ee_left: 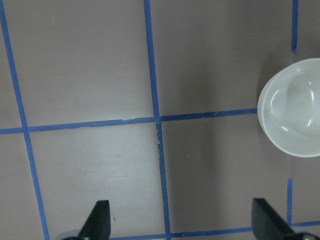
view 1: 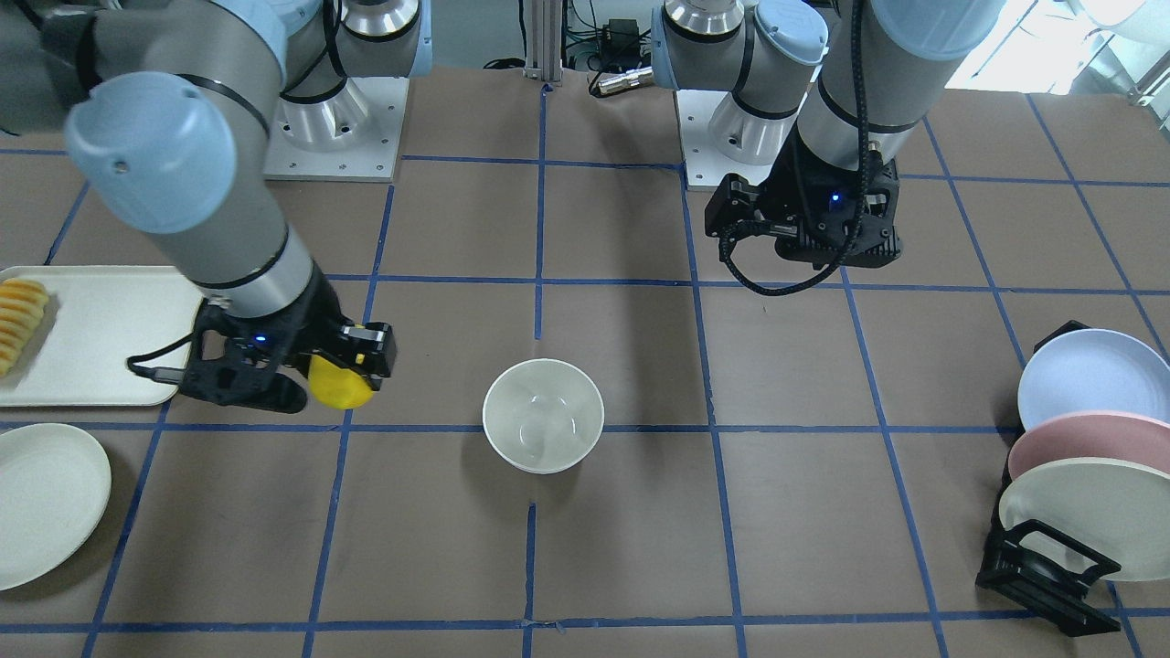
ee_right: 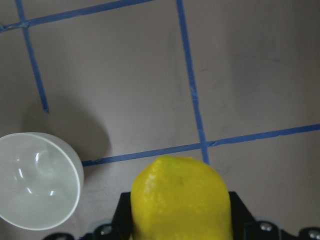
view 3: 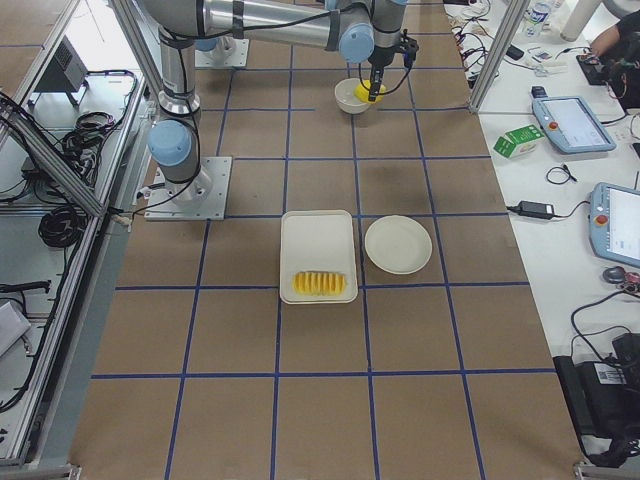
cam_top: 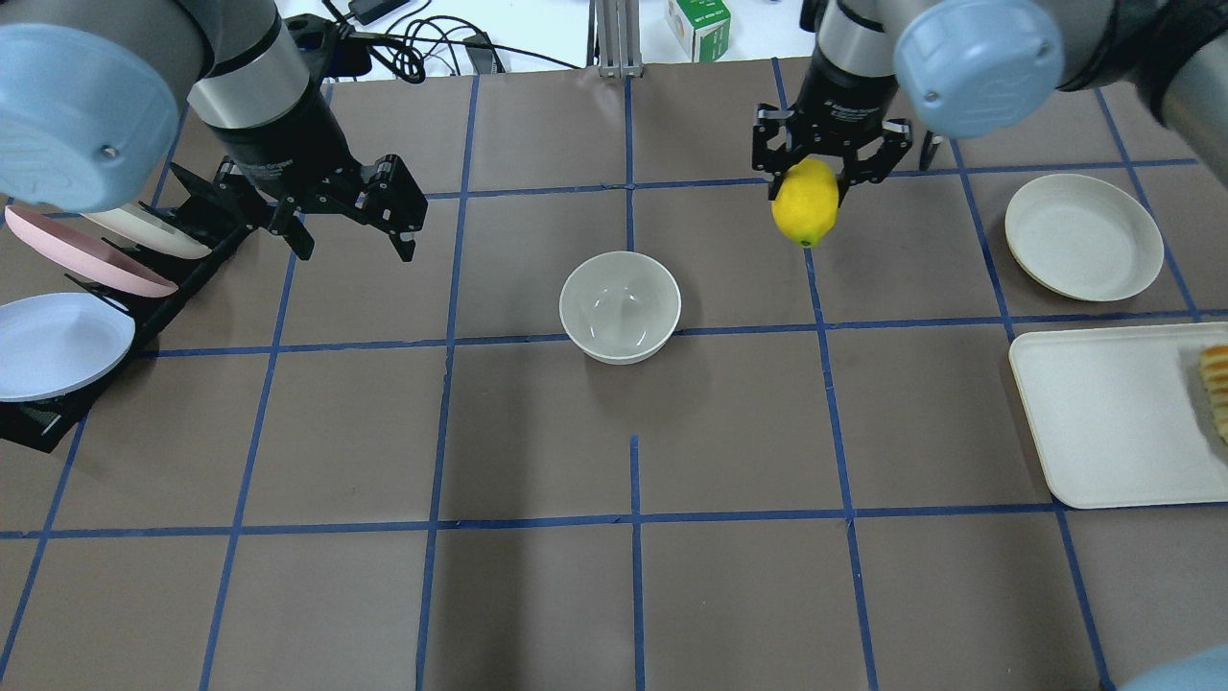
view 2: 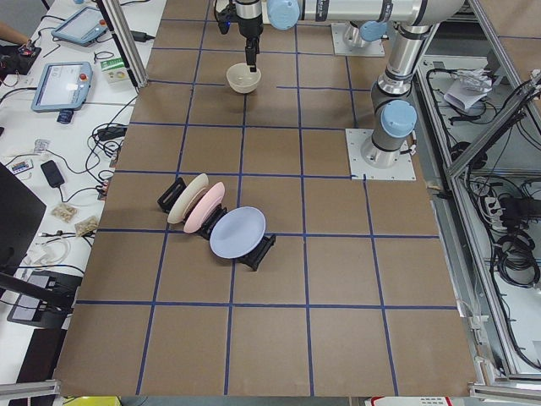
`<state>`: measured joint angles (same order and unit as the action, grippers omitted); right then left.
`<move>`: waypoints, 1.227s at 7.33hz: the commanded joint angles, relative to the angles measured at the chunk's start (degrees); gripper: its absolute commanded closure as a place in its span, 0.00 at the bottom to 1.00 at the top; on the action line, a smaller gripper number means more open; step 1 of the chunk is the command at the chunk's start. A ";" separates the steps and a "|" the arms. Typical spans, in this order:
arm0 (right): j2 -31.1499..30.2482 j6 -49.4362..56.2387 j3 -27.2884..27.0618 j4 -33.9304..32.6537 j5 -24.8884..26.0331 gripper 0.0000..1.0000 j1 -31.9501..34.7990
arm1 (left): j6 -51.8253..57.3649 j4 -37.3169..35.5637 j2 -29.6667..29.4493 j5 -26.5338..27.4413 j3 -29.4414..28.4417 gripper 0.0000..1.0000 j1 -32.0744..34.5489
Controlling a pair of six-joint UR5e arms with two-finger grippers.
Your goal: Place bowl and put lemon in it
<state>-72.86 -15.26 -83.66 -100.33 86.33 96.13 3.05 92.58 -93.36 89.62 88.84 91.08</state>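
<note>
The robot's right gripper will release the yellow lemon on the middle of the off-white bowl's inside bottom (view 1: 544,428) (ee_right: 35,179).
The off-white bowl (cam_top: 621,306) stands upright and empty at the table's middle; it also shows in the front view (view 1: 543,414), the left wrist view (ee_left: 292,112) and the right wrist view (ee_right: 36,179). My right gripper (cam_top: 809,197) is shut on the yellow lemon (cam_top: 805,202) and holds it above the table, to the right of the bowl and apart from it. The lemon also shows in the front view (view 1: 338,385) and the right wrist view (ee_right: 181,199). My left gripper (cam_top: 355,240) is open and empty, raised to the left of the bowl.
A rack (cam_top: 144,312) with blue, pink and cream plates stands at the left edge. A shallow off-white plate (cam_top: 1083,236) and a white tray (cam_top: 1103,422) with a ridged bread roll (cam_top: 1216,389) lie at the right.
</note>
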 commanded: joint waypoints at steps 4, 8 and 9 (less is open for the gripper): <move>10.62 -10.75 0.07 -11.72 -0.46 1.00 13.63 | -0.42 0.23 0.72 0.03 0.28 0.00 -0.64; 14.22 -10.67 -0.63 -12.87 -0.55 1.00 14.61 | -0.33 0.23 0.63 0.11 0.28 0.00 -0.73; 15.71 -10.76 -0.54 -13.13 -0.64 1.00 14.61 | -0.33 0.23 0.55 0.11 0.28 0.00 -0.73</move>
<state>-58.77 -25.95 -84.21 -113.23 85.76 110.70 2.72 92.81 -92.76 89.74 89.11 90.37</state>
